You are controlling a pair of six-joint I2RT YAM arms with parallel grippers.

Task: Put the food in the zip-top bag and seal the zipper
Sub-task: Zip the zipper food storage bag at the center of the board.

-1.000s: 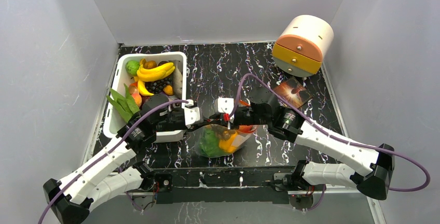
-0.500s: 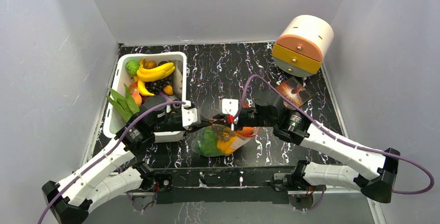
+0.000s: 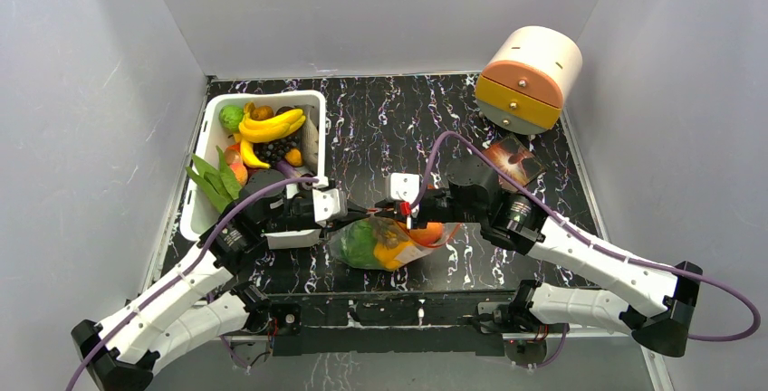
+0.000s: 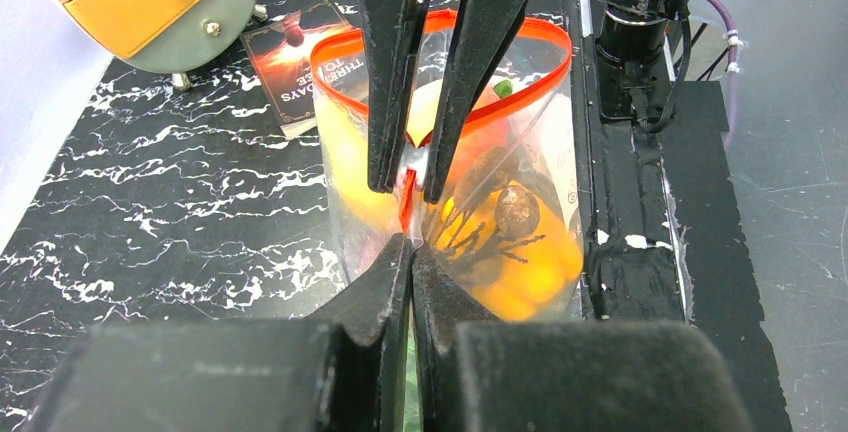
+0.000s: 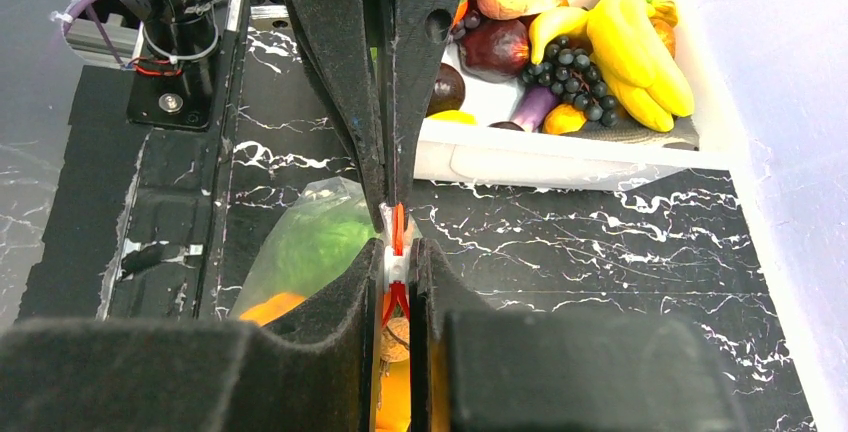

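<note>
The clear film by the end of the red-orange zipper is pinched in my left gripper, so next I open it and grip the zipper itself (image 4: 406, 208) before my right gripper pulls the slider.
The clear zip-top bag (image 3: 385, 244) hangs between my two grippers over the table's near middle. Inside it are green lettuce (image 3: 360, 244) and orange pieces (image 3: 396, 252). My left gripper (image 4: 411, 244) is shut on the bag's mouth edge at one end of the red-orange zipper (image 4: 340, 52). The right gripper (image 5: 397, 252) faces it and is shut on the zipper's white slider (image 5: 396, 268). Beyond the slider the zipper still gapes in a loop. More food, including bananas (image 3: 270, 126) and a leafy green (image 3: 210, 183), lies in the white tub (image 3: 263, 97).
A round cream, orange and yellow drawer unit (image 3: 530, 79) stands at the back right, with a dark brown printed book (image 3: 510, 163) lying in front of it. The white tub lies along the left side of the black marbled table (image 3: 380, 128).
The two grippers have drawn slightly apart, the left one leftward and the right one rightward. The bag between them has stretched wider and shifted a little left.
</note>
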